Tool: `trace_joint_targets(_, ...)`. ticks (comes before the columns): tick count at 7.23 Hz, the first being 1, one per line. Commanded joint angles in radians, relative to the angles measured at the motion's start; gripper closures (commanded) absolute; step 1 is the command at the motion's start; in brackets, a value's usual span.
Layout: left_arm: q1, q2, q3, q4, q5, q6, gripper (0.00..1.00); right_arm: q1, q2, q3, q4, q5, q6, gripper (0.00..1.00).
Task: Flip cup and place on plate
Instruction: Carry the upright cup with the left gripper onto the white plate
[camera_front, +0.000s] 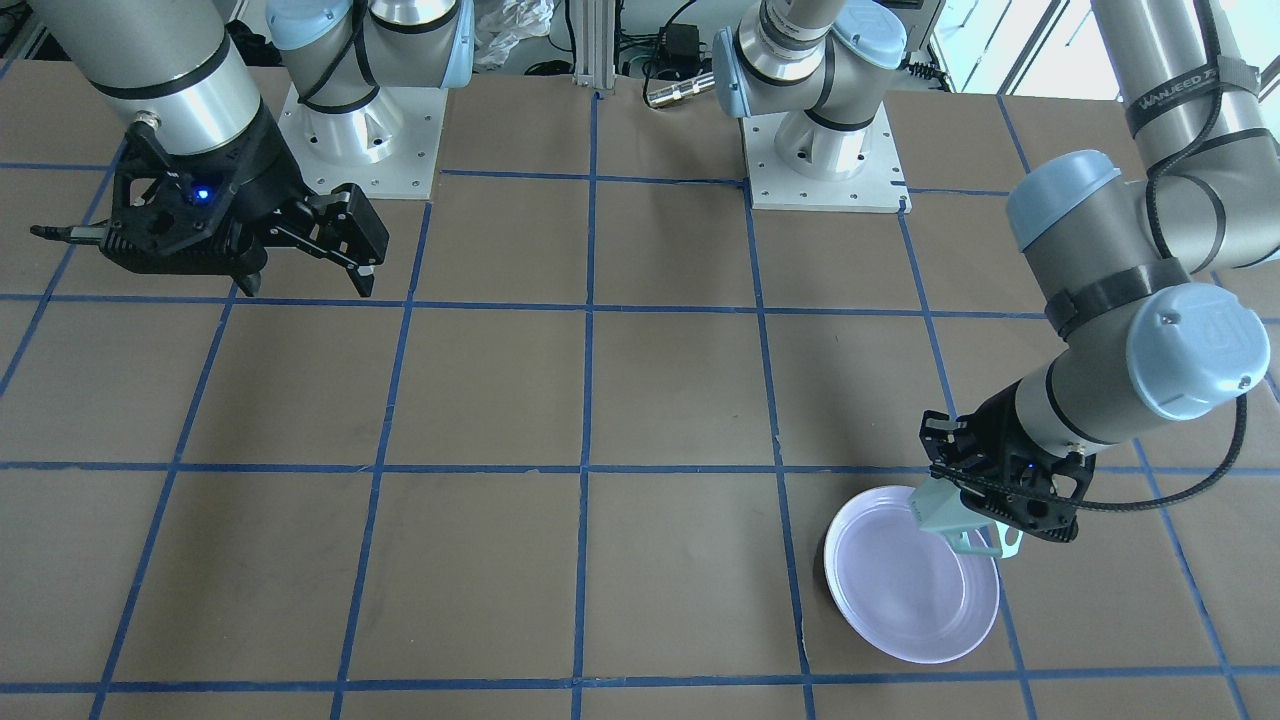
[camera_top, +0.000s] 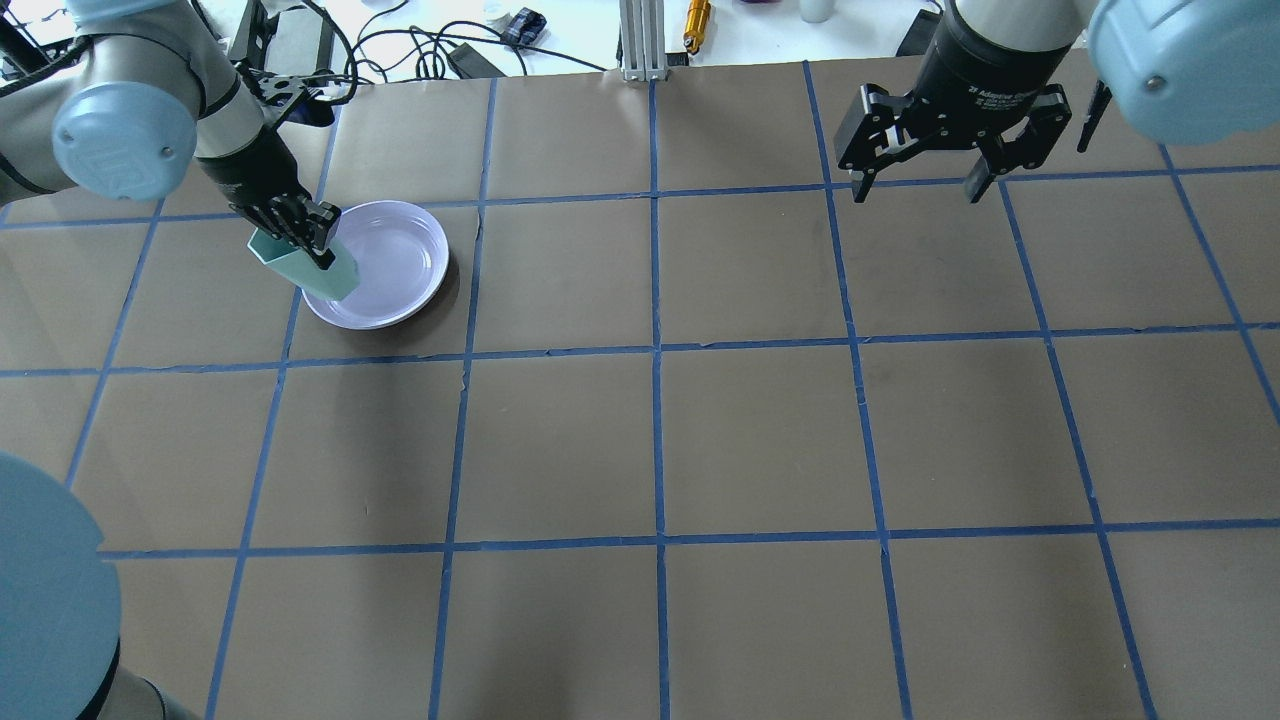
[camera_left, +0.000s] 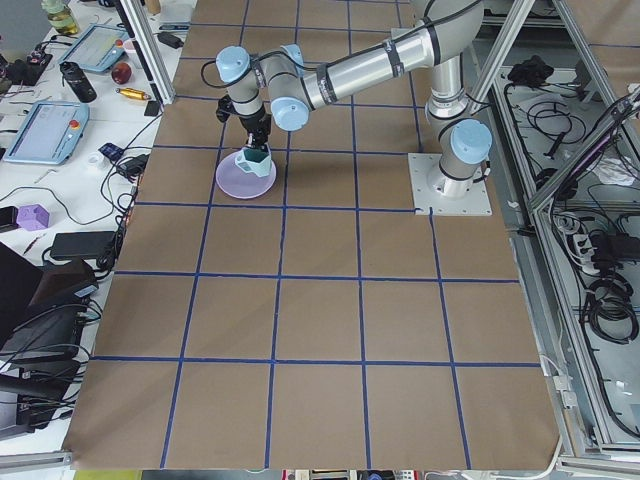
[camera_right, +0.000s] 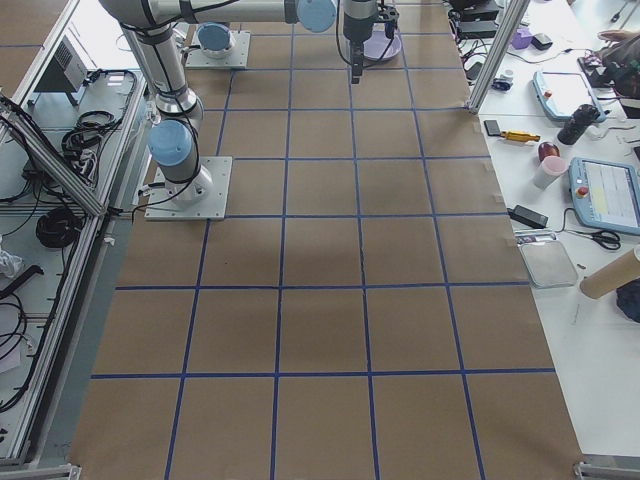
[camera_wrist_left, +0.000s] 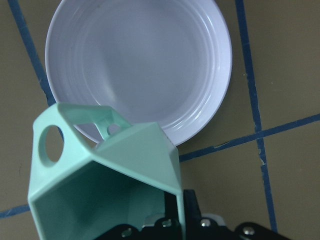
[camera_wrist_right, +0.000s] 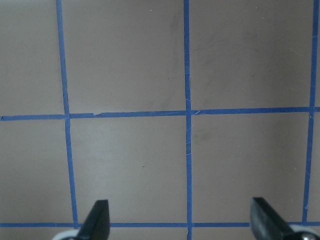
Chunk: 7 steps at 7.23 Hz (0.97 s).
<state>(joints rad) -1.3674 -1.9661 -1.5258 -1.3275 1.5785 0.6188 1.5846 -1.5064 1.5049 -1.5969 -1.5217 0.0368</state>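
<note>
I will let the mint-green cup go from my left gripper around the middle of the pale lavender plate (camera_front: 913, 581) (camera_wrist_left: 139, 61).
The mint-green cup (camera_top: 308, 268) is tilted in my left gripper (camera_top: 296, 226), which is shut on its wall. It hangs over the left rim of the pale lavender plate (camera_top: 400, 262). In the left wrist view the cup (camera_wrist_left: 107, 180) has its open mouth toward the camera and its handle up-left, with the plate (camera_wrist_left: 145, 60) just beyond it. In the front view the cup (camera_front: 942, 514) overlaps the rim of the plate (camera_front: 905, 595). My right gripper (camera_top: 920, 188) is open and empty, far off over bare table, and its view (camera_wrist_right: 180, 222) shows only grid lines.
The brown table (camera_top: 660, 440) carries a blue tape grid. The arm bases (camera_front: 825, 150) are bolted at the robot's side. Cables and tools (camera_top: 470, 50) lie past the far edge. Side benches hold tablets and small items (camera_right: 600, 190).
</note>
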Motion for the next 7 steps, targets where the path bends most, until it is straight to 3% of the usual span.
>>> trace_joint_targets(1,-0.071,-0.042,0.001,0.104,0.118,0.047,1.0,0.0,0.0,0.0,0.0,0.0,0.0,0.0)
trace_joint_targets(3,-0.094,-0.085,0.003,0.166,0.115,0.044,1.0,0.0,0.0,0.0,0.0,0.0,0.0,0.0)
trace_joint_targets(7,-0.104,-0.116,0.001,0.171,0.109,0.05,1.0,0.0,0.0,0.0,0.0,0.0,0.0,0.0)
